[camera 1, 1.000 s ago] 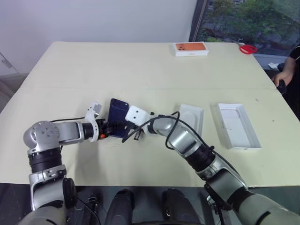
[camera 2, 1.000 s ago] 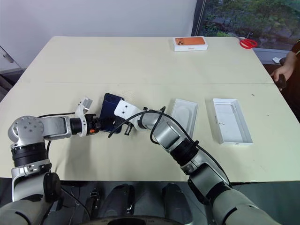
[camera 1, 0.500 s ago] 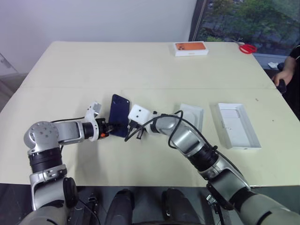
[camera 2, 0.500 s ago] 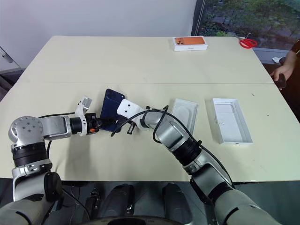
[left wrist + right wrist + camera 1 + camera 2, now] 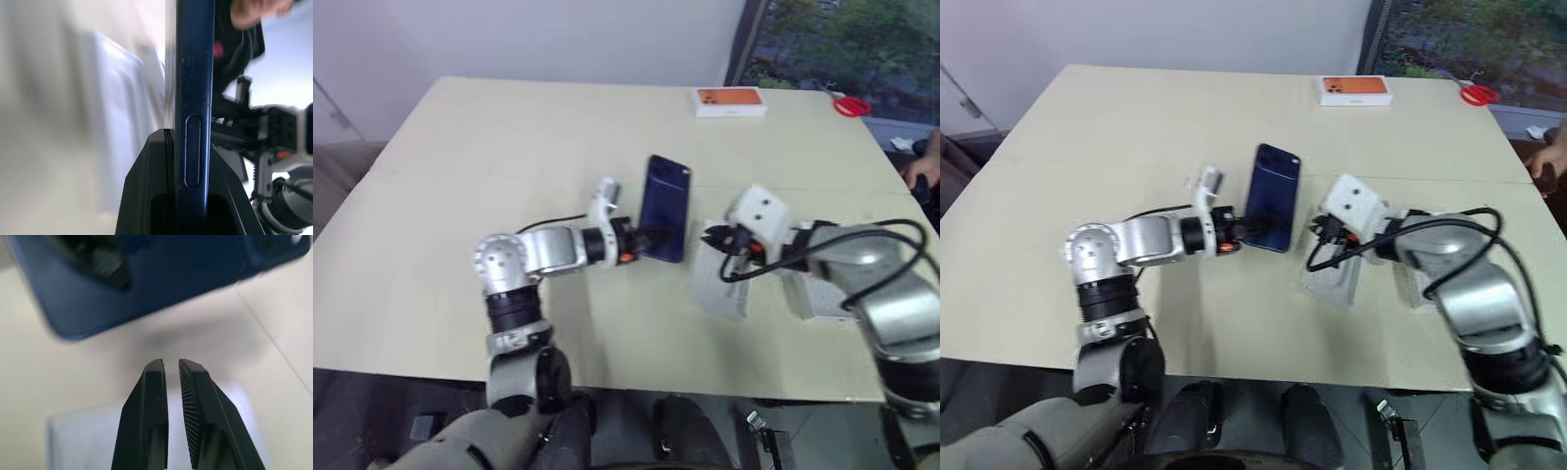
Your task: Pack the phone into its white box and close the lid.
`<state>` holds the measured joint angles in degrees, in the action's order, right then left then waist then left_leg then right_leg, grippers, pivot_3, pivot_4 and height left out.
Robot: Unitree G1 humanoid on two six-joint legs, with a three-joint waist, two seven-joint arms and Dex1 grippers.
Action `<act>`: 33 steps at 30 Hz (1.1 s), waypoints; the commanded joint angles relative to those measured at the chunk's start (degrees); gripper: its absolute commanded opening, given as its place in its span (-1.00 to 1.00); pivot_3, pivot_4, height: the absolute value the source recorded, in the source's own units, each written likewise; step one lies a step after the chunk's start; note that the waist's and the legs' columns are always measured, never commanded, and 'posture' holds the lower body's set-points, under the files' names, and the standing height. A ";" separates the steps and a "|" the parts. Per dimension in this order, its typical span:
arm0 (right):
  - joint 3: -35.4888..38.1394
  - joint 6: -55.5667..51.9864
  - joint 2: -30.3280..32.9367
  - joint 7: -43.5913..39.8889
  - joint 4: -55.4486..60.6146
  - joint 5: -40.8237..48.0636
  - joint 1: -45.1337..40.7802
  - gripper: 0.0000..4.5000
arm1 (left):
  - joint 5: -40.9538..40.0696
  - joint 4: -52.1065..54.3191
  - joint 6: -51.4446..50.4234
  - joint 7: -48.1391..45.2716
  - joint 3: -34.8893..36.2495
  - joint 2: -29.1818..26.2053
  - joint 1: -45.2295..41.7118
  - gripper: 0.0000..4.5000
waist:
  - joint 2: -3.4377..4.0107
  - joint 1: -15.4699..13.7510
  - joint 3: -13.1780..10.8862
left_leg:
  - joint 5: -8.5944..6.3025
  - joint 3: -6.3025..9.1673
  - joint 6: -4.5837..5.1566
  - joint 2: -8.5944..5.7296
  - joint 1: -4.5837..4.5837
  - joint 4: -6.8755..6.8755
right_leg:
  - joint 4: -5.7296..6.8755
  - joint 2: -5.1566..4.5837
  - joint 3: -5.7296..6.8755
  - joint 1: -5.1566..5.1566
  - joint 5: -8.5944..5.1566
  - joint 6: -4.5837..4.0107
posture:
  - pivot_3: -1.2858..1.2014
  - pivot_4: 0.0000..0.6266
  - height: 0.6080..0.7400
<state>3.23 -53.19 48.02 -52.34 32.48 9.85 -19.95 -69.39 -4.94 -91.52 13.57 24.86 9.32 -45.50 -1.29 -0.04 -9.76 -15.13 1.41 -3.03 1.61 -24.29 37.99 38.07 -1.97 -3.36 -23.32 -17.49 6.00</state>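
Next, my left gripper releases the navy phone, now held tilted up off the table, so that it rests inside the shallow white box (image 5: 719, 267) (image 5: 124, 120) that is lying below my right gripper.
The dark navy phone (image 5: 664, 208) is held up off the table, tilted, with my left gripper (image 5: 641, 240) shut on its lower end. In the left wrist view its thin edge (image 5: 194, 73) runs up between the fingers. My right gripper (image 5: 710, 238) hangs just right of the phone, apart from it, shut with nothing between its fingertips (image 5: 159, 369). Under it lies the shallow white box (image 5: 720, 284). The white lid (image 5: 808, 299) lies further right, mostly hidden behind my right forearm.
A white box with an orange picture (image 5: 729, 101) and red scissors (image 5: 850, 105) sit at the table's far edge. A person's hand (image 5: 925, 171) shows at the right edge. The cream table (image 5: 509, 147) is bare to the left.
The camera has shifted. Both arms swung right. The left gripper lifted the phone off the table and carried it toward the white box. The right gripper came away from the phone.
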 commanded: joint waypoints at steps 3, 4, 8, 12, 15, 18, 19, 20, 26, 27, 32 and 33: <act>11.19 2.49 5.46 -0.58 -0.11 1.11 9.99 -0.77 | 2.27 -5.06 2.09 2.95 -2.35 5.01 -3.63 -0.95 | 0.13 0.77 0.02 | 0.02 0.02 0.01 0.09 0.14 -0.07 | 0.14 0.28 0.00 0.00 0.01 -0.05 | 0.03 -0.52 0.88; 12.87 2.95 6.02 -0.67 -0.50 1.22 11.86 -0.77 | 2.65 -6.21 2.41 2.59 -3.03 5.31 -4.16 -0.95 | 0.13 0.74 0.02 | 0.02 0.05 0.01 0.10 0.17 -0.07 | 0.15 0.32 0.00 0.03 0.01 -0.06 | 0.03 -0.52 0.88; 18.47 4.58 7.04 -1.23 -1.11 1.73 18.26 -0.77 | 4.76 -10.91 4.05 1.26 -5.32 6.11 -5.84 -0.95 | 0.13 0.54 0.01 | 0.03 0.02 0.00 0.07 0.16 -0.05 | 0.07 0.29 -0.01 0.10 0.00 -0.05 | 0.03 -0.52 0.88; 21.54 5.85 6.84 -0.82 -1.89 2.26 22.62 -0.77 | 6.06 -16.45 4.93 0.42 -5.77 7.21 -7.74 -0.95 | 0.12 0.37 0.00 | 0.04 0.02 -0.02 0.04 0.13 -0.02 | 0.03 0.27 0.00 0.12 0.00 -0.05 | 0.03 -0.52 0.88; 22.14 6.86 6.53 -0.44 -2.17 2.87 24.07 -0.77 | 6.00 -19.40 5.34 -0.82 -5.58 7.62 -9.06 -0.95 | 0.12 0.41 0.00 | 0.05 0.03 -0.03 0.03 0.13 -0.01 | 0.04 0.27 0.01 0.14 0.00 -0.04 | 0.03 -0.52 0.88; 21.68 7.38 6.37 0.32 -2.59 3.25 24.20 -0.77 | 5.91 -21.43 5.24 -2.00 -5.42 7.41 -9.97 -0.95 | 0.13 0.69 0.00 | 0.05 0.03 -0.03 0.04 0.15 -0.02 | 0.04 0.27 0.02 0.14 0.00 -0.04 | 0.03 -0.52 0.88; 21.51 7.52 6.37 0.52 -2.73 3.36 24.19 -0.77 | 5.99 -21.96 5.22 -2.29 -5.40 7.32 -10.21 -0.95 | 0.14 0.68 0.00 | 0.05 0.05 -0.03 0.04 0.15 -0.03 | 0.05 0.29 0.02 0.14 0.00 -0.04 | 0.03 -0.52 0.88; 21.15 7.72 6.31 0.82 -2.93 3.44 24.11 -0.77 | 6.11 -22.76 5.14 -2.77 -5.38 7.14 -10.46 -0.95 | 0.14 0.67 0.00 | 0.05 0.05 -0.04 0.04 0.16 -0.03 | 0.06 0.29 0.02 0.14 0.00 -0.04 | 0.03 -0.52 0.88; 19.67 8.28 6.05 2.24 -3.42 4.16 23.41 -0.77 | 7.34 -25.94 5.52 -5.78 -5.84 6.36 -11.28 -0.95 | 0.14 0.62 0.00 | 0.06 0.05 -0.06 0.04 0.16 -0.02 | 0.06 0.28 0.03 0.14 0.00 -0.04 | 0.03 -0.52 0.88; 19.57 8.29 6.10 2.41 -3.42 4.32 23.39 -0.77 | 7.52 -26.11 5.54 -6.32 -5.99 6.28 -11.33 -0.95 | 0.14 0.62 0.00 | 0.06 0.05 -0.06 0.04 0.15 -0.02 | 0.06 0.28 0.03 0.14 0.00 -0.04 | 0.03 -0.52 0.88; 18.95 8.48 6.47 3.19 -3.62 4.87 23.07 -0.77 | 9.18 -26.76 5.29 -9.05 -7.16 6.05 -11.29 0.07 | 0.15 0.60 0.00 | 0.07 0.04 -0.08 0.03 0.15 -0.02 | 0.05 0.28 0.03 0.15 0.00 -0.03 | 0.03 -0.52 0.88; 18.87 8.47 6.51 3.32 -3.58 4.95 23.01 -0.77 | 9.61 -26.81 5.21 -9.50 -7.36 5.96 -11.31 0.31 | 0.15 0.61 0.00 | 0.07 0.04 -0.08 0.03 0.16 -0.02 | 0.05 0.28 0.03 0.15 0.00 -0.03 | 0.03 -0.52 0.88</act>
<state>21.19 -45.66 54.07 -49.42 28.37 14.30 3.89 -59.62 -31.95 -86.54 5.94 18.21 10.51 -54.69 -1.14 0.57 -9.76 -15.06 1.46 -3.12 1.65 -24.14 37.97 38.12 -1.69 -3.34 -23.17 -17.49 5.97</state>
